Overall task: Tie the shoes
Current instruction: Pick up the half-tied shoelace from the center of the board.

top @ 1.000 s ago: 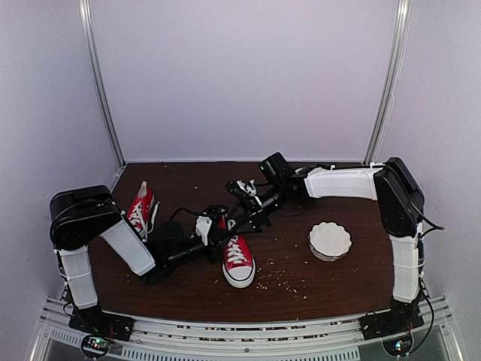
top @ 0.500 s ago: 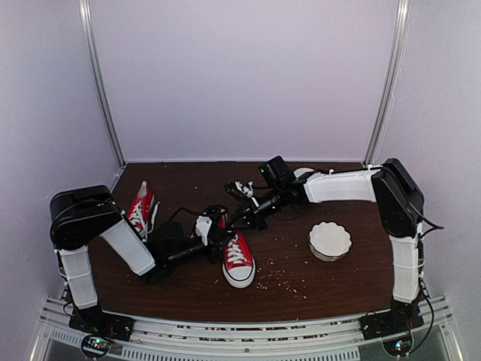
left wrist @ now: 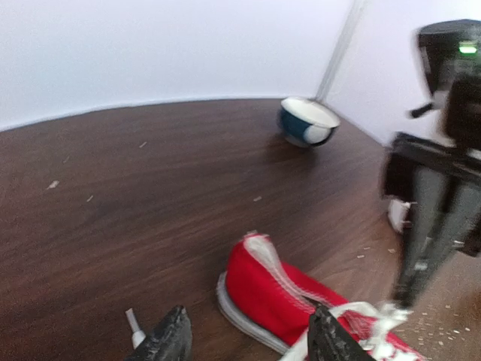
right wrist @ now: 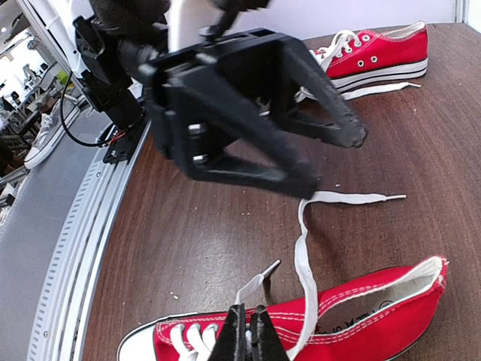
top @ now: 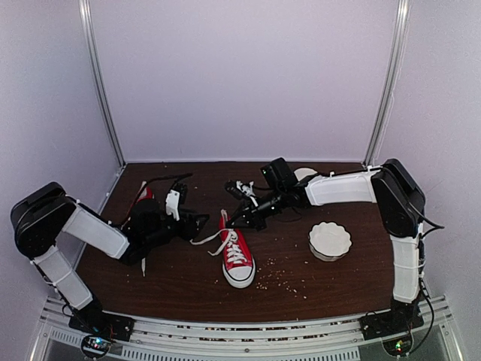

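Next, I close my left gripper on the loose end [top: 195,243] [left wrist: 138,340] of the white lace that trails over the table from the red shoe in the middle.
One red shoe [top: 237,259] [right wrist: 353,308] lies mid-table, white toe toward the near edge. My right gripper [top: 236,219] [right wrist: 249,308] hangs over its tongue, shut on a white lace whose short end [right wrist: 264,280] sticks up from the pads. The other lace [top: 208,238] [right wrist: 302,248] trails loose across the table to the left. My left gripper [top: 200,221] [left wrist: 248,311] stands open to the left of this shoe's heel [left wrist: 274,289], nothing between its fingers; a lace tip [left wrist: 133,325] lies by its left finger. The second shoe [top: 143,195] [right wrist: 376,47] rests at the far left, partly hidden behind the left arm.
A white scalloped bowl [top: 329,239] sits to the right of the shoe. A blue-and-white bowl [left wrist: 307,122] stands at the back near the frame post, behind the right arm. Crumbs [top: 282,280] are scattered on the brown table by the shoe's toe.
My left gripper opened, let go of the lace and drew back left from the shoe. My right gripper shut on the other lace and shifted slightly toward the shoe.
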Controlling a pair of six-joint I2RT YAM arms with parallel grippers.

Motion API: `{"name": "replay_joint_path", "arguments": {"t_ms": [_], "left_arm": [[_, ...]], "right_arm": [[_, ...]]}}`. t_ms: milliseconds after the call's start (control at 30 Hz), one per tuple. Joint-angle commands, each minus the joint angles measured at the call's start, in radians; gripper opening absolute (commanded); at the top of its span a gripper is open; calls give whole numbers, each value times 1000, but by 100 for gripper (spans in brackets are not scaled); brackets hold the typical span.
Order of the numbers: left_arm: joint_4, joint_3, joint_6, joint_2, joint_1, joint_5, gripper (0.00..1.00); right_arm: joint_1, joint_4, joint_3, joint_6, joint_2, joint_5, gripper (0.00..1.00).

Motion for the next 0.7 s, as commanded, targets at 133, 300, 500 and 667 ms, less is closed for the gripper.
{"name": "replay_joint_path", "arguments": {"t_ms": [133,300,500,667], "left_arm": [[-624,213,-100,62,56,-354,55],[-747,305,-99,162,58,-315,53],[-821,307,-107,184,40,-278,48],[-984,332,-82,140,-26,-339,46]], "right_arm": [[14,-14,-3,-25,-59,35,0],[17,-45,-4,-62,-64,38,0],[18,-59,-8,-75,-73,40,0],[19,-65,-6,-77,-81,42,0]]}}
